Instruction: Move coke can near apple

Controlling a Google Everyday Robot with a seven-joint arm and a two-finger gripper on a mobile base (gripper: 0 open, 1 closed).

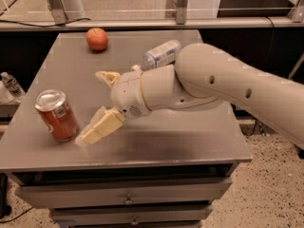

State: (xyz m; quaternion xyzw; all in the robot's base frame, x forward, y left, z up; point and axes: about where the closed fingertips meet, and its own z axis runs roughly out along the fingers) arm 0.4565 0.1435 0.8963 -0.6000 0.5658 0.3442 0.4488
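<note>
The gripper should grasp the lower half of the coke can (63, 125), leaving its silver top free.
The coke can (57, 115), red-orange with a silver top, stands upright near the front left of the grey table (190, 141). The apple (97, 38) sits near the table's back edge, left of centre, well behind the can. My gripper (91, 107) is just to the right of the can, low over the table, open and empty. One cream finger (100, 127) reaches toward the can's base. The other finger (108, 77) points back-left, behind the can. Neither finger clearly touches the can.
A clear plastic water bottle (161, 54) lies on its side at the back middle, partly hidden behind my arm. Drawers (128, 198) sit under the table front. Another bottle (9, 83) stands on a lower surface left of the table.
</note>
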